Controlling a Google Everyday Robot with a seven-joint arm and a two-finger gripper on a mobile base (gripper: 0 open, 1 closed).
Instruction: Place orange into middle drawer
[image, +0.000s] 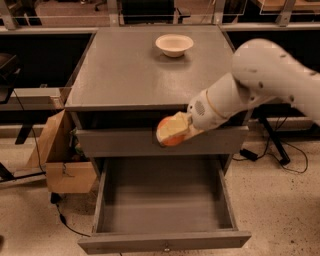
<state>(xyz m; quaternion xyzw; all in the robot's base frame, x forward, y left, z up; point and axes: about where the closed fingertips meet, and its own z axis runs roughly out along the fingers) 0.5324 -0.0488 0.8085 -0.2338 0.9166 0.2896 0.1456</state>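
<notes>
Next, I let go of the orange, now hanging high above the open drawer, on the front half of the middle drawer's grey bottom (160, 210), straight behind the drawer's knob.
My gripper (173, 131) is shut on the orange (173, 140); only the fruit's bright lower edge shows under the cream fingers (172, 125). It hangs in front of the closed upper drawer (120, 143), off the cabinet's front edge. The middle drawer (162, 200) is pulled wide open below it, its deep grey tray empty, its small knob (166, 247) on the front panel. The orange is above the drawer's back part, well clear of the tray floor. My white arm (260, 75) reaches in from the right.
A shallow cream bowl (174, 44) sits at the back of the cabinet top (125, 75). A cardboard box (62, 162) stands on the floor left of the cabinet. Cables and a stand leg (272, 145) lie to the right.
</notes>
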